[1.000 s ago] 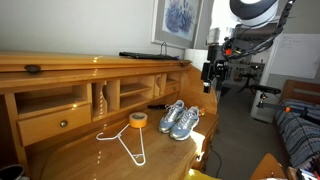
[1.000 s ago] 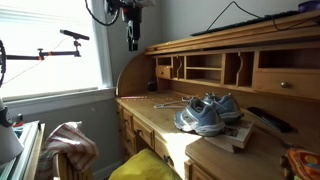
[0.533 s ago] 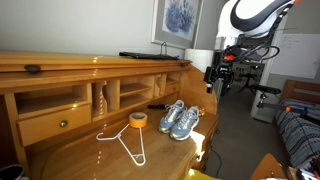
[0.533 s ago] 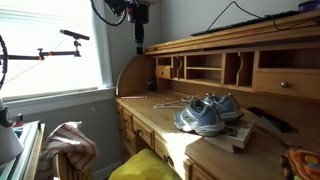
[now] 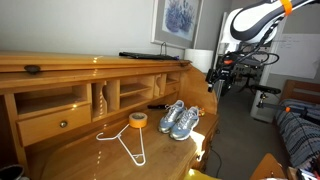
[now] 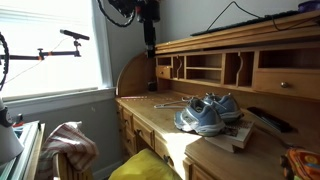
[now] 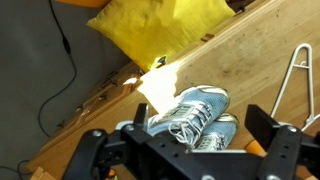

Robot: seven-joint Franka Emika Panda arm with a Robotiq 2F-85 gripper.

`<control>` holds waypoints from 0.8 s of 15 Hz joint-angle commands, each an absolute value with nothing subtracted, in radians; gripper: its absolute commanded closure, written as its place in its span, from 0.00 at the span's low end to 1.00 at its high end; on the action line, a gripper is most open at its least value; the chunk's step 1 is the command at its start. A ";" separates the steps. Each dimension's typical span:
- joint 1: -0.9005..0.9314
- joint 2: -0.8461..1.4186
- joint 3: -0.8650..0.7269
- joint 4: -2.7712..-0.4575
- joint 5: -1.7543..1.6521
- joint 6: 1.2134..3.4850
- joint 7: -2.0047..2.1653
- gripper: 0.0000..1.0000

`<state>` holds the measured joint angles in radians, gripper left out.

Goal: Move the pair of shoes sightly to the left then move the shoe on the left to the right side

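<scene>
My gripper will grip the shoe nearer the yellow cushion on the rim of the shoe's opening (image 5: 193, 112) (image 7: 158, 120), along the side that faces that cushion.
The pair of shoes (image 5: 180, 119) is two grey and light-blue sneakers lying side by side on the wooden desk, also seen in the other exterior view (image 6: 205, 111). In the wrist view the pair of shoes (image 7: 196, 117) lies below and between the fingers. My gripper (image 5: 214, 80) hangs in the air well above and beyond the shoes, near the desk's end; it also shows in an exterior view (image 6: 149, 40). Its fingers are spread wide and hold nothing (image 7: 188, 128).
A white wire hanger (image 5: 133, 156) and an orange tape roll (image 5: 138, 120) lie on the desk beside the shoes. The desk has a cubby hutch (image 6: 215, 67). A yellow cushion (image 7: 160, 27) lies on a chair below the desk edge. A window (image 6: 50, 45) is nearby.
My gripper has moved sideways through the air, towards the desk in one exterior view, and sits slightly lower. The shoes have not moved.
</scene>
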<state>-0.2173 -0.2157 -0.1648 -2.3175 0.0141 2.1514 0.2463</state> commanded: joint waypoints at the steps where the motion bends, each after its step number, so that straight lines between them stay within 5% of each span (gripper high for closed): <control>1: -0.223 -0.207 -0.174 -2.315 0.014 2.155 0.247 0.00; 12: -0.250 -0.063 -0.208 -2.223 0.049 2.196 0.333 0.00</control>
<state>-0.2351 -0.1614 -0.1864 -2.2876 0.0172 2.1696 0.2984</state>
